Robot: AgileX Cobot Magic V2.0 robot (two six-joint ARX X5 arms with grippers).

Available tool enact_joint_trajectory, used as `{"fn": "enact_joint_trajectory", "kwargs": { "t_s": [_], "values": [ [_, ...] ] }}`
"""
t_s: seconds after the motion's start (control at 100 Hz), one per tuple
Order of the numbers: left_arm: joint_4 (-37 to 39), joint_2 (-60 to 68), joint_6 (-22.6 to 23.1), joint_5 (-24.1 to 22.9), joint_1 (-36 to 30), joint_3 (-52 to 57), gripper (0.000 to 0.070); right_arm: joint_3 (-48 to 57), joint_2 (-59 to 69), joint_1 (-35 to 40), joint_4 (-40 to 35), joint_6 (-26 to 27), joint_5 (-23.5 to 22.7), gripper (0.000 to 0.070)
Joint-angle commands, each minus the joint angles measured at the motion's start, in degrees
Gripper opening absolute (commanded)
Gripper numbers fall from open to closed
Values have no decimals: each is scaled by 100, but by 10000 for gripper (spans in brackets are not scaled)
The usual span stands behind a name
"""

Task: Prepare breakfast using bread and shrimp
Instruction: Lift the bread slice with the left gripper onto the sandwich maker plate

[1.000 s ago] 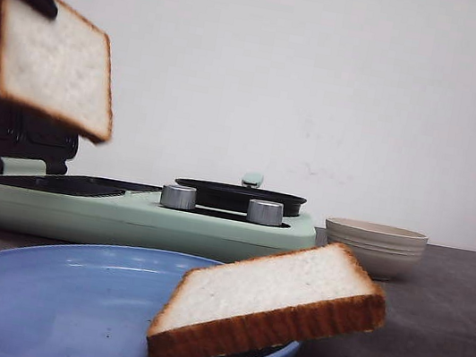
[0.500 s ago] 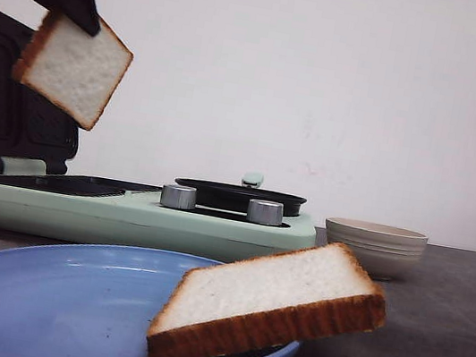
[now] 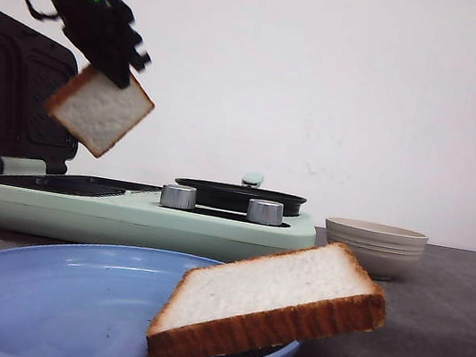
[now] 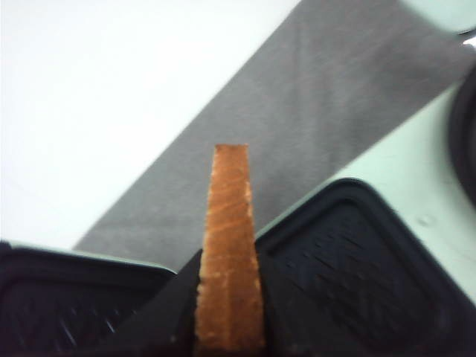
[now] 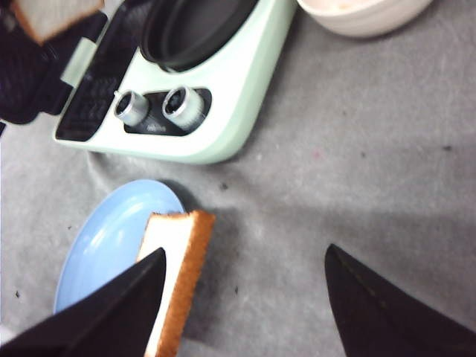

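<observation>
The robot's left gripper needs to let go of the slice of bread on the black grill plate (image 3: 91, 180) (image 4: 312, 290) beside the raised lid. The slice now hangs tilted above that plate.
My left gripper (image 3: 109, 75) is shut on the top edge of one slice of bread (image 3: 99, 113), which hangs tilted in the air above the open grill plate (image 3: 56, 181). The left wrist view shows that slice edge-on (image 4: 229, 238), with my left gripper (image 4: 229, 331) pinching its crust. A second slice (image 3: 268, 301) leans on the right rim of the blue plate (image 3: 36, 310). My right gripper (image 5: 245, 305) stands open high over the cloth beside that slice (image 5: 178, 268). No shrimp is in view.
The mint-green breakfast maker (image 3: 123, 215) has its dark lid (image 3: 10, 102) raised, two metal knobs (image 3: 179, 196) and a small black pan (image 3: 239, 197). A beige bowl (image 3: 374, 245) stands to its right on the grey cloth (image 3: 439, 337).
My left gripper has carried its slice to the right, lower and farther back, over the grill plate. The right gripper and the plate's slice have not moved.
</observation>
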Motion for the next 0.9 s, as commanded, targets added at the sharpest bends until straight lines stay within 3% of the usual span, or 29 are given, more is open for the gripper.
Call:
{"fn": "enact_joint_trajectory", "kwargs": {
  "t_s": [0.0, 0.22, 0.89],
  "values": [
    [105, 227, 326, -168, -63, 232, 3, 92, 33, 0, 13, -166, -4, 418],
    [151, 568, 629, -487, -146, 317, 3, 92, 33, 0, -107, -256, -2, 418],
    [398, 997, 798, -525, -144, 317, 3, 92, 33, 0, -278, -363, 0, 418]
  ]
}}
